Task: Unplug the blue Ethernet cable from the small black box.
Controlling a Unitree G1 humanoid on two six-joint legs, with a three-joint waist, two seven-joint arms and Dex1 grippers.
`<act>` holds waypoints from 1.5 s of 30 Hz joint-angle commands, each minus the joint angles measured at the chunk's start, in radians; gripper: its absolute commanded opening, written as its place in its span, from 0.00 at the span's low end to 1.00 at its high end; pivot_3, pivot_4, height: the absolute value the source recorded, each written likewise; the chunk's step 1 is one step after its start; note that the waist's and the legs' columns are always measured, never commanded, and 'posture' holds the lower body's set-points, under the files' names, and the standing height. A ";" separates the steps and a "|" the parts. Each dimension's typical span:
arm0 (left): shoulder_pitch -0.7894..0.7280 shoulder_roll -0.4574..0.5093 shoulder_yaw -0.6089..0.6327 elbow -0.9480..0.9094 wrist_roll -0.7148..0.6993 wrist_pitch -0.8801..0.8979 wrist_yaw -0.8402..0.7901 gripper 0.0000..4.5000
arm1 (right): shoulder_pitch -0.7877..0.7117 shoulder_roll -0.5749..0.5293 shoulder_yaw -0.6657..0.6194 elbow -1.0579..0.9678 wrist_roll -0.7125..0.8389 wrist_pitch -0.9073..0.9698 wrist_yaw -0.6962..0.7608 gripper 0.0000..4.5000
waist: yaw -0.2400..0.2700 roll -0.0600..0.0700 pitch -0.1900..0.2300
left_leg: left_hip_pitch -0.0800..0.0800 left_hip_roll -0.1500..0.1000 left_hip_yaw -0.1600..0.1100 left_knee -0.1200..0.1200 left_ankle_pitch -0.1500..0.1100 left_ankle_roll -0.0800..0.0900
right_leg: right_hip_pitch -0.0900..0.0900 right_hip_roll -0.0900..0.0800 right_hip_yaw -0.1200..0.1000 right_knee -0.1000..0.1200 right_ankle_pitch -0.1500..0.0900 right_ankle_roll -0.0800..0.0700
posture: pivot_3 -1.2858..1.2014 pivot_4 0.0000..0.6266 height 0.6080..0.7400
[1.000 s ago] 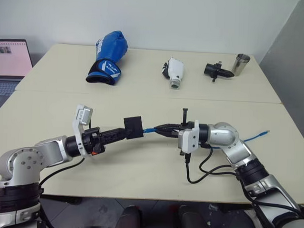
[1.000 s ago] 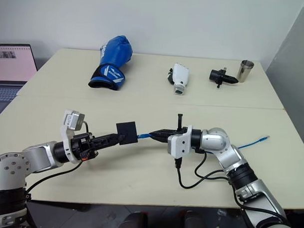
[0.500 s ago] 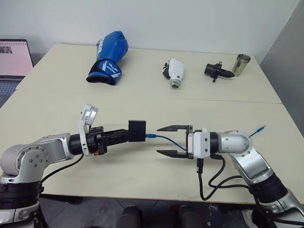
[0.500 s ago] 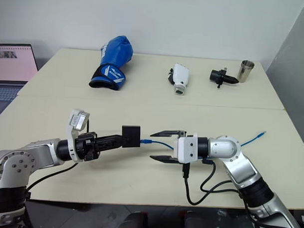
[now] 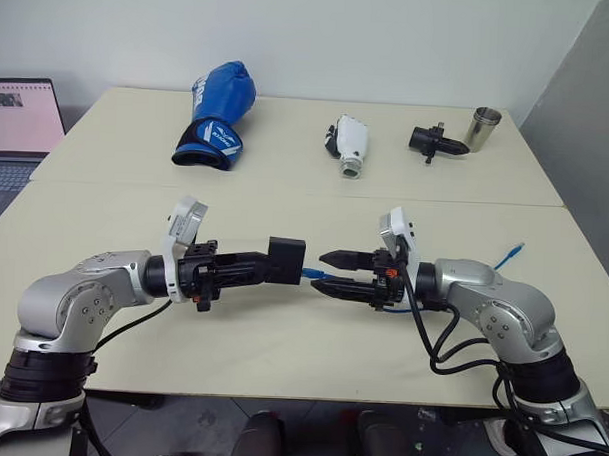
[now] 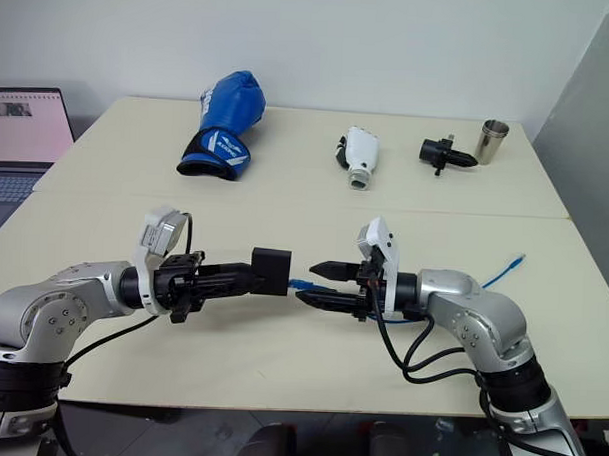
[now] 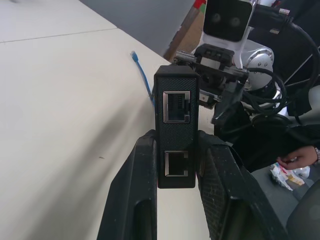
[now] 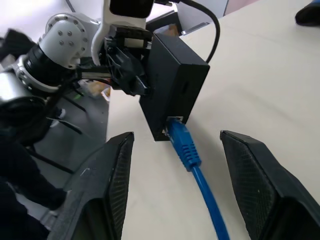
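Observation:
The blue plug sits crooked to the open fingers of the robot's right gripper, so the robot should straighten them and grip the plug (image 8: 176, 130) close to the box's port before pulling.
My left gripper (image 6: 251, 276) is shut on the small black box (image 5: 286, 258) and holds it level above the cream table (image 5: 281, 337). In the left wrist view the box (image 7: 176, 125) sits between the fingers (image 7: 137, 190) with two empty ports facing the camera. The blue Ethernet cable (image 8: 192, 160) is plugged into the box's far edge (image 8: 172, 95). My right gripper (image 5: 320, 270) faces the box, open, with one finger on each side of the blue plug (image 6: 301, 284), not touching it. The cable runs back under the right arm to its free end (image 5: 517, 247) on the table.
At the back of the table lie a blue boxing glove (image 5: 216, 115), a white gadget (image 5: 349, 145), a black cylindrical gadget (image 5: 435, 143) and a metal cup (image 5: 482, 127). A laptop (image 5: 18, 128) stands off the left edge. A person's hand (image 7: 292, 160) shows beyond the table.
My right gripper let go of the cable, opened, rolled with its fingers side by side, and now straddles the plug. The left gripper rolled with the box.

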 commanded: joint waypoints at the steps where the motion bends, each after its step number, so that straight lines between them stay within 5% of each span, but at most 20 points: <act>1: -0.018 0.000 0.001 0.007 0.007 -0.025 -0.028 0.17 | -0.030 0.015 -0.022 0.004 0.026 0.031 0.004 0.65 | 0.000 0.000 0.000 | 0.000 0.000 0.000 0.000 0.000 0.000 | 0.000 0.000 0.000 0.000 0.000 0.000 | 0.52 0.24 1.00; 30: -0.005 -0.005 -0.009 0.020 0.050 -0.057 -0.066 0.17 | -0.076 0.069 0.035 0.086 -0.082 0.052 0.045 0.65 | 0.000 0.000 0.000 | -0.001 0.000 0.000 0.000 0.000 0.000 | -0.001 0.000 0.000 0.000 0.000 0.000 | 0.52 0.24 1.00; 42: 0.010 0.003 -0.020 0.007 0.066 -0.071 -0.088 0.17 | -0.084 0.061 0.038 0.091 -0.071 0.086 0.087 0.04 | 0.000 0.000 0.000 | -0.001 0.000 0.000 0.000 0.000 0.000 | -0.001 0.000 0.000 0.000 0.000 0.000 | 0.52 0.24 1.00; 45: 0.013 0.006 -0.027 0.006 0.073 -0.075 -0.103 0.17 | -0.088 0.057 0.036 0.094 -0.066 0.103 0.108 0.01 | 0.000 0.000 0.000 | -0.001 0.000 0.000 0.000 0.000 0.000 | -0.001 0.000 0.000 0.000 0.000 0.000 | 0.52 0.24 1.00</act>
